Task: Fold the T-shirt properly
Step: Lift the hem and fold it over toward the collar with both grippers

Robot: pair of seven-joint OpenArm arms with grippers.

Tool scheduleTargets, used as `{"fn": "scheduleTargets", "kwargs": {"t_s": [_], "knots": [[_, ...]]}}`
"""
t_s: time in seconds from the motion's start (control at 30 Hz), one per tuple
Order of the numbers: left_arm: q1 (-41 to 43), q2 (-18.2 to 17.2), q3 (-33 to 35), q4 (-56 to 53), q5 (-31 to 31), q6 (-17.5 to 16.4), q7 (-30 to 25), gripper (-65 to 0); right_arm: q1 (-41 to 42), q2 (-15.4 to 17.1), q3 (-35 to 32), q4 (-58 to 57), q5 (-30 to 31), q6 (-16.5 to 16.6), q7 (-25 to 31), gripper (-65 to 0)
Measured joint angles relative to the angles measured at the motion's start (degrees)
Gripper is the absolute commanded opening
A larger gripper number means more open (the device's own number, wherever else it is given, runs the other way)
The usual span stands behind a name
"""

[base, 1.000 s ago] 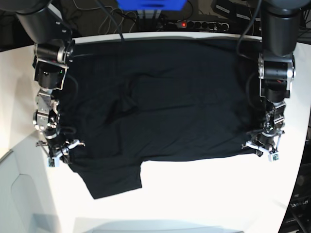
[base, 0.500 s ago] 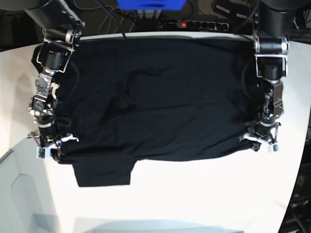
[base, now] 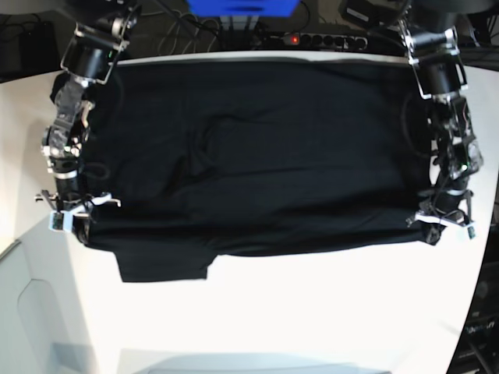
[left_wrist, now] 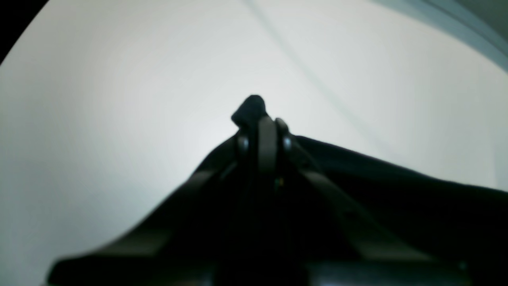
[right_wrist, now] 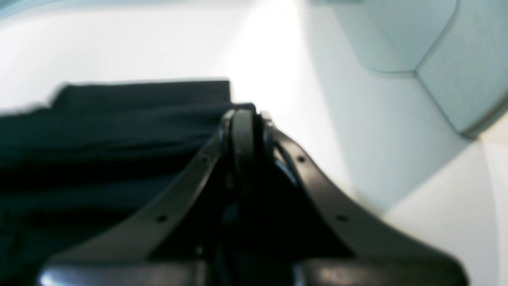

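Observation:
My left gripper needs to let go of the black T-shirt's front edge farther back, over the shirt's own cloth (base: 424, 153) near its side edge.
The black T-shirt (base: 257, 156) lies spread across the white table, stretched wide between both arms, with one sleeve (base: 164, 266) sticking out at its front left. No print shows. My left gripper (base: 443, 220) is shut on the shirt's front right edge; in the left wrist view the closed gripper (left_wrist: 262, 123) pinches a nub of black cloth (left_wrist: 249, 108). My right gripper (base: 70, 216) is shut on the shirt's front left edge; in the right wrist view the closed gripper (right_wrist: 243, 119) holds the cloth (right_wrist: 119, 119) beside the sleeve.
The white table (base: 327, 312) extends in front of the shirt. A grey panel (base: 31, 312) sits at the front left corner. Cables and a power strip (base: 327, 39) lie behind the table's back edge.
Both grippers have pulled outward and back, away from the front edge, holding the shirt. The cloth is now stretched wider and flatter, and the sleeve has slid back and left.

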Motion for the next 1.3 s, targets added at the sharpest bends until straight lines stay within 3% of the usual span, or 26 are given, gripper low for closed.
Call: {"fn": "scheduleTargets", "kwargs": {"t_s": [0.03, 0.3, 0.43, 0.63, 1.3], "knots": [[0.5, 0.5, -0.8, 1.0, 0.3, -0.1, 0.7, -65.0, -0.7, 0.0, 0.0, 0.9, -1.7, 23.2, -1.3, -65.0], [8.3, 3.2, -6.0, 7.9, 0.4, -0.1, 3.8, -65.0, -5.4, -0.2, 0.9, 5.7, -1.5, 23.3, -1.0, -65.0], [11.8, 4.0, -8.3, 11.8, -0.1, -0.4, 3.5, -65.0, -7.5, 0.0, 2.7, 9.4, -1.2, 25.9, -0.6, -65.0], [17.4, 7.1, -13.4, 15.6, 0.0, -0.4, 3.8, -65.0, -12.4, -0.3, 2.8, 10.7, -1.3, 27.2, -0.9, -65.0], [24.1, 10.3, -14.8, 16.7, -0.1, -0.5, 3.4, -65.0, -20.9, -1.2, 5.6, 10.6, -1.3, 27.2, 1.6, -65.0]]}}
